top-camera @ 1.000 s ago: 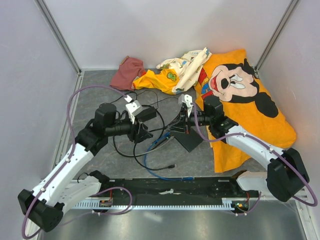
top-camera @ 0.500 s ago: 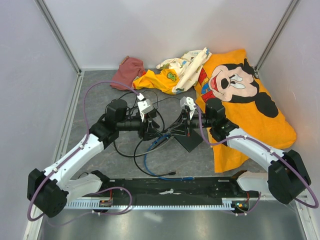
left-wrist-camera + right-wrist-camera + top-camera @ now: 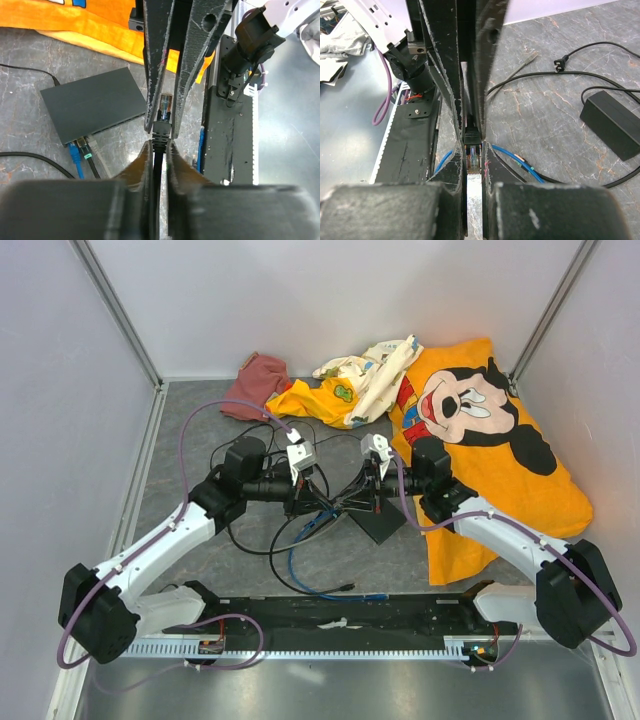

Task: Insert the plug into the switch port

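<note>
I am going to release the plug from my left gripper once it is in the switch port [image 3: 360, 502] [image 3: 101, 133] beside the grey connector.
The plug [image 3: 166, 105] I hold is a clear connector with a black boot [image 3: 161, 128], and it ends a thin black cable. My right gripper [image 3: 473, 150] is shut on the plug [image 3: 473, 157]. My left gripper [image 3: 160, 146] faces it tip to tip and is shut on the cable just behind the boot. Both meet above the floor, the left gripper [image 3: 322, 502] beside the right gripper [image 3: 342, 505]. The black switch [image 3: 90, 105] lies flat on the floor below the right gripper. A blue connector [image 3: 75, 155] and two others sit in its ports.
A blue cable [image 3: 300, 575] loops toward the black base rail [image 3: 340, 615]. Black cables and a power brick [image 3: 610, 122] lie on the grey floor. An orange Mickey cloth [image 3: 480, 410], a cloth pile [image 3: 350, 380] and a maroon cloth [image 3: 255, 385] lie at the back.
My left arm has swung right until it meets the right gripper. Its jaws have closed on the cable behind the plug. The right arm has barely moved.
</note>
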{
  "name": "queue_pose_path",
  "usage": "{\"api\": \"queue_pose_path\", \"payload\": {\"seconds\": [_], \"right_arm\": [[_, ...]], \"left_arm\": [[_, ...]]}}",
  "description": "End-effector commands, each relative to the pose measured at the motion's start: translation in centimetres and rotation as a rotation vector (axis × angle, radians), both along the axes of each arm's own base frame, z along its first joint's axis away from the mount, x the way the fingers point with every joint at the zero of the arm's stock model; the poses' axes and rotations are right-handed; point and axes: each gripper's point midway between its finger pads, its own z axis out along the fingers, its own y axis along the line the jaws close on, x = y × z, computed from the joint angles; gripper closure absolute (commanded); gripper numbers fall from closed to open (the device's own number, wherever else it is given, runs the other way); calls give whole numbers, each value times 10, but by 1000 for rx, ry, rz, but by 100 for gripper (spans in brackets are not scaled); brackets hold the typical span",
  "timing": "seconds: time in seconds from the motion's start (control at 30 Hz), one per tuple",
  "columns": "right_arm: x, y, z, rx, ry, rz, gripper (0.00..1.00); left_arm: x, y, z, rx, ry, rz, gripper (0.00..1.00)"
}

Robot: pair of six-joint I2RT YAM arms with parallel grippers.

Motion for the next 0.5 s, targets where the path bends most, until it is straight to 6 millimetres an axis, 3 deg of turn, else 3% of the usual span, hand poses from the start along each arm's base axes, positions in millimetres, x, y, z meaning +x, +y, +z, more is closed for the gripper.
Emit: {"api": "queue_pose_path", "payload": {"seconds": [0.0,0.07,0.13,0.2,0.3,0.37,0.4,0.47], "right_arm": [[-8,1,14,44,-61,46,100],[-7,1,12,41,-58,40,99],[-2,0,10,30,-47,6,91],[5,-2,7,15,-41,-37,73],[22,-6,2,-22,-9,-150,55],[34,-11,-5,-42,15,-225,41],[39,-14,-5,-42,33,-266,37],[52,-23,-12,-54,49,-366,29]], "left_arm": [[4,-7,24,-49,-97,-32,98],[5,-7,24,-47,-89,-9,98],[14,-5,20,-27,-85,53,98],[23,0,8,9,-68,137,98],[30,5,-15,66,-24,236,98],[26,3,-33,101,6,267,98],[32,4,-40,119,-5,316,98],[22,-1,-65,168,27,332,98]]}}
